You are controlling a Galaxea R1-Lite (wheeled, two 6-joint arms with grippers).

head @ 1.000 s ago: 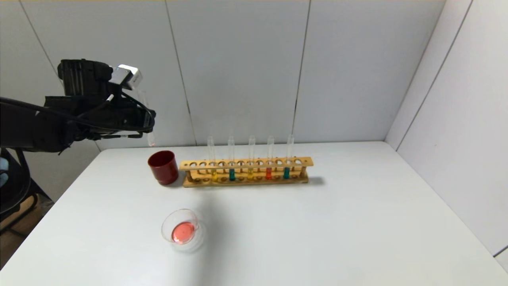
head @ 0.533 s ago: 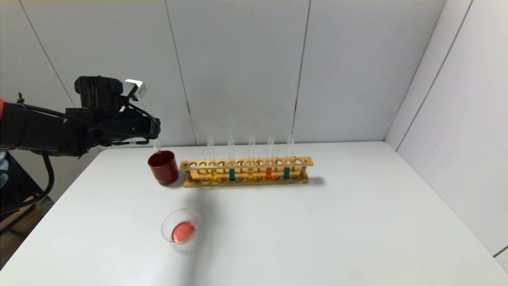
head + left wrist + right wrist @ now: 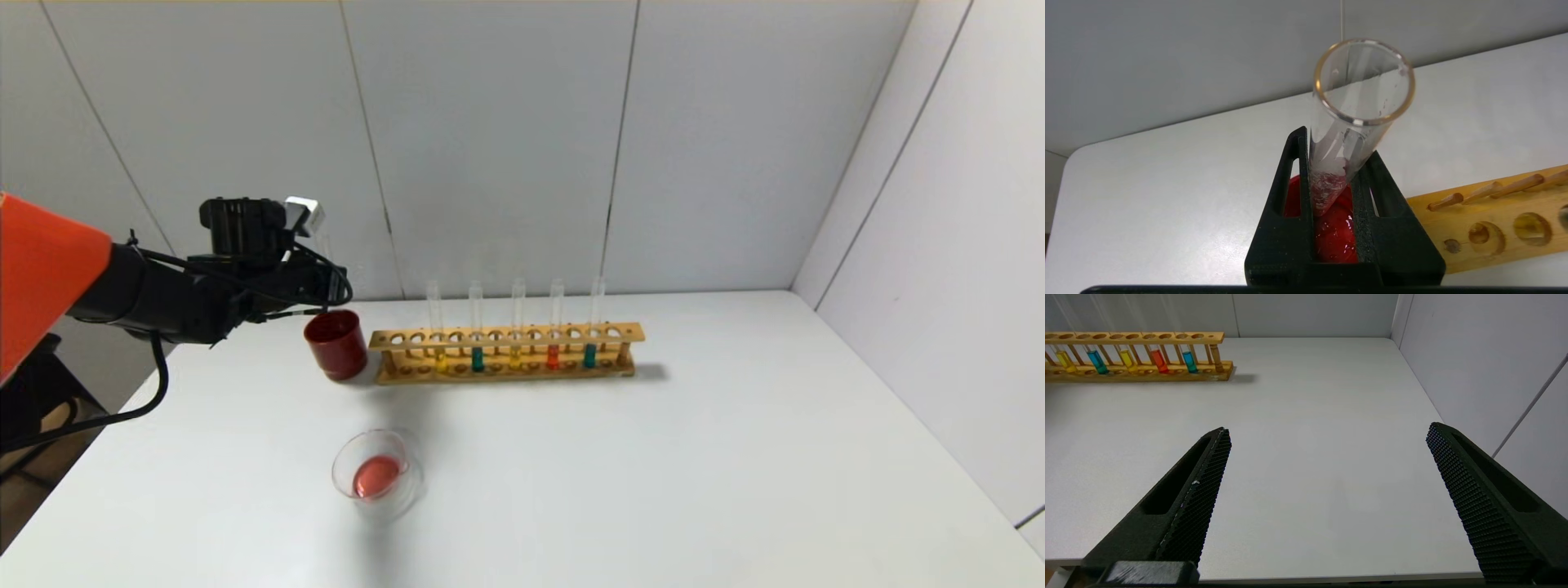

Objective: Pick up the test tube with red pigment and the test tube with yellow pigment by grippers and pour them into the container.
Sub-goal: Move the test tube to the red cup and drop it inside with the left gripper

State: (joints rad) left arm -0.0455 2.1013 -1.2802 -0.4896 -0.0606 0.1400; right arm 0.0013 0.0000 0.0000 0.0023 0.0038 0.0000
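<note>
The robot's left gripper should release the test tube with red pigment inside the dark red cup [image 3: 335, 331] [image 3: 1333, 228] next to the wooden rack.
My left gripper [image 3: 331, 287] is shut on the test tube with red pigment [image 3: 1327, 179], a clear tube that holds only red traces. It holds the tube upright with its rounded bottom over the mouth of a dark red cup [image 3: 336, 343], seen below the jaws in the left wrist view [image 3: 1335, 241]. The container [image 3: 377, 475], a low glass dish with red liquid in it, stands near the table's front left. Two tubes with yellow liquid [image 3: 441, 359] [image 3: 515, 358] stand in the wooden rack [image 3: 506, 336]. My right gripper [image 3: 1327, 428] is open and empty over the table's right front edge.
The rack also holds a tube with orange-red liquid [image 3: 553, 356] and two teal ones [image 3: 478, 359] [image 3: 589, 356]. It shows in the right wrist view [image 3: 1139, 371]. The red cup stands just off the rack's left end. Walls close the back and the right side.
My left arm has moved right and down with the tube, from high at the far left to just over the dark red cup. The dish and rack have not moved.
</note>
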